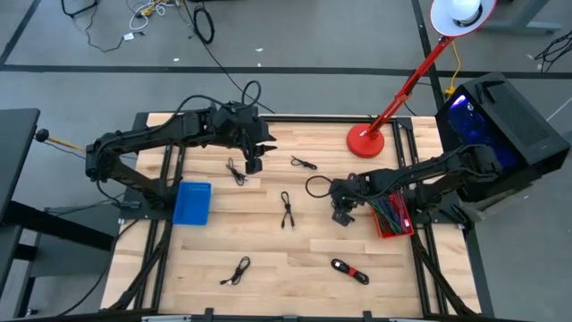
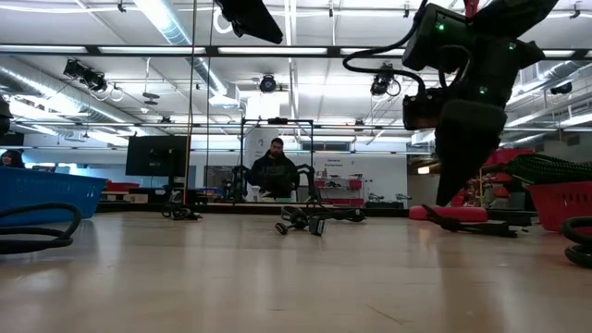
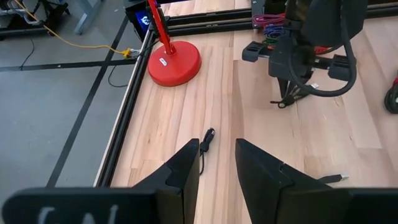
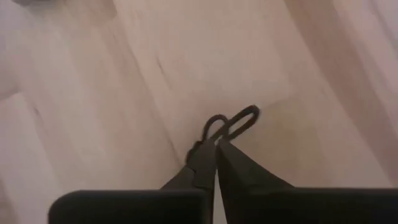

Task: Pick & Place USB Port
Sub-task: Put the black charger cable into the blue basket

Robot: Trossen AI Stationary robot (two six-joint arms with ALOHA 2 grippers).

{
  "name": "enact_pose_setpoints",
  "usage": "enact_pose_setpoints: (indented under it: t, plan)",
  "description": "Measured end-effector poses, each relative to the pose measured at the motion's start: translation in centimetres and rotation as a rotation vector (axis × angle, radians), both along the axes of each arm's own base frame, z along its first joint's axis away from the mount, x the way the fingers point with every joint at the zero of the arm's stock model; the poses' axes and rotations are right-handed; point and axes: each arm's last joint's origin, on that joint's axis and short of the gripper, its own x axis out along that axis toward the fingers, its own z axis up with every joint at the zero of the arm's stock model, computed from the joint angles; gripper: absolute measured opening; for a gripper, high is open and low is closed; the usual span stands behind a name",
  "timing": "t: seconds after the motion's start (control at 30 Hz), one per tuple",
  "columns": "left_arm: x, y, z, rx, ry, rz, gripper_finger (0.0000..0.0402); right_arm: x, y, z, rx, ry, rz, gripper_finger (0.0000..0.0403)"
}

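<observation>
Only the ends of the right gripper's fingers meet the black cable beside its loops, so the robot should open that gripper and take the cable (image 4: 194, 149) deeper between the fingers.
Several short black USB cables lie flat on the wooden table (image 1: 268, 241). My right gripper (image 1: 342, 217) (image 4: 216, 144) points down just left of the red basket (image 1: 391, 217) and is shut on a small black cable (image 4: 233, 121). The left wrist view shows this gripper (image 3: 290, 93) across the table. My left gripper (image 1: 254, 165) (image 3: 217, 155) hovers open above the table's far left part. One cable (image 1: 236, 171) lies beside it, and another (image 3: 207, 140) (image 1: 303, 162) lies ahead of its fingers. My right gripper pinches the black cable between its two fingertips (image 4: 202, 155), coming from above and pointing down. Two small loops of the cable (image 4: 244, 116) stick out past the fingertips, close over the wood. Whether the cable still touches the table cannot be told.
A blue bin (image 1: 192, 203) sits at the table's left. The red basket holds coloured cables. A red lamp base (image 1: 365, 140) stands at the far edge. More cables lie mid-table (image 1: 286, 210) and near the front (image 1: 235, 271) (image 1: 350, 270). A person (image 2: 275, 171) sits beyond the table.
</observation>
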Motion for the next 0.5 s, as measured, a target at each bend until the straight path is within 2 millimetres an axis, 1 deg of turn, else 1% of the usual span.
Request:
enact_pose_setpoints:
  t: [0.17,0.33,0.5]
  plan:
    - [0.00,0.00,0.00,-0.001,0.000,0.000,0.0110,0.33,0.15,0.15,0.041,-0.036,0.018,0.0053]
    - [0.01,-0.06,0.00,-0.010,-0.002,-0.014,0.0110,0.22,0.22,0.11,0.064,-0.023,0.028,0.0106]
    - [0.01,-0.06,-0.01,-0.011,-0.002,-0.014,0.0110,0.24,0.10,0.12,0.027,-0.027,0.012,0.0156]
